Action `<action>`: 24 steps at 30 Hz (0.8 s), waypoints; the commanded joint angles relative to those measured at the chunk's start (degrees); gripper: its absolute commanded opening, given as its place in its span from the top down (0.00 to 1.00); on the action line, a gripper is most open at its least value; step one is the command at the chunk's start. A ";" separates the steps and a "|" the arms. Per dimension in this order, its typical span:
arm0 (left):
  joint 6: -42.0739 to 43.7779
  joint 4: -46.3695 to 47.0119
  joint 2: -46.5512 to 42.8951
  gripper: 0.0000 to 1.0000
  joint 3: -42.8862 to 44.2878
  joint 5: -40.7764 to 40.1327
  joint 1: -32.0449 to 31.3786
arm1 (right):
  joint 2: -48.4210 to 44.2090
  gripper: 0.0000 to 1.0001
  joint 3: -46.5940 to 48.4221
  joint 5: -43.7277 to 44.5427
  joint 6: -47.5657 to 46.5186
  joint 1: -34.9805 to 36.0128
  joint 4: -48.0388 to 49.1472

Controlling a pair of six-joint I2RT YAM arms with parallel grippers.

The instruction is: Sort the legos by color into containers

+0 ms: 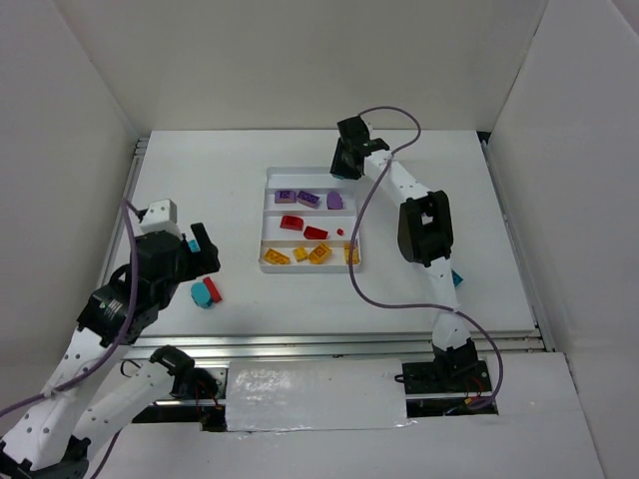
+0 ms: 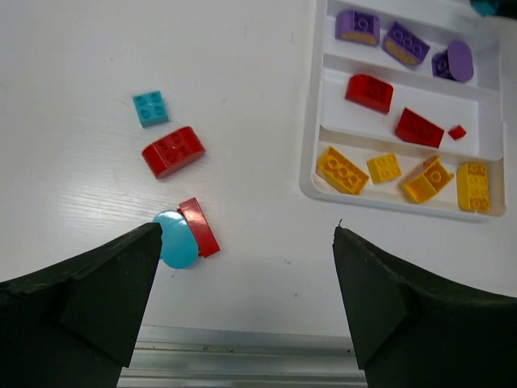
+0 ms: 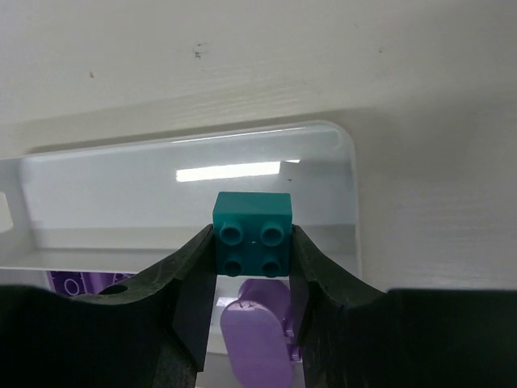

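Note:
My left gripper has two fingers. It will close them around the light blue round piece (image 1: 202, 294) (image 2: 178, 241) and the flat red brick together, one finger against each.
My right gripper (image 1: 349, 160) hangs over the far end of the white tray (image 1: 264, 232) and is shut on a teal brick (image 3: 252, 233), held above the far compartment (image 3: 161, 202), where no bricks show. Purple bricks (image 2: 402, 42) fill the second compartment, red bricks (image 2: 370, 91) the third and yellow bricks (image 2: 343, 170) the nearest. My left gripper (image 2: 247, 234) is open and empty, left of the tray. Below it lie a small teal brick (image 2: 151, 107), a rounded red brick (image 2: 173, 151), a flat red brick (image 2: 199, 227) and a light blue round piece (image 2: 176, 241).
Another teal piece (image 1: 457, 277) peeks out beside the right arm's lower link. The table's metal front edge (image 2: 242, 356) runs just below the left gripper. White walls enclose the table on three sides.

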 commanded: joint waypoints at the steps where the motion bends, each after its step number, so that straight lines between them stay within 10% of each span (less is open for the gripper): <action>1: 0.75 1.30 -3.61 0.01 -1.21 -7.48 1.02 | -2.34 0.78 -0.58 0.07 -2.64 -0.67 1.32; 6: 0.93 0.68 -2.21 0.01 -1.04 -5.46 1.12 | -2.43 0.39 -0.49 0.51 -4.23 -0.58 0.26; 15: 0.76 1.12 0.77 0.00 -1.13 -4.67 2.26 | -10.06 0.29 -3.65 -1.33 -5.02 0.29 0.26; 24: -15.66 0.58 12.98 0.00 -3.23 -1.06 9.03 | -46.26 0.01 -41.16 -6.34 -4.41 12.42 13.97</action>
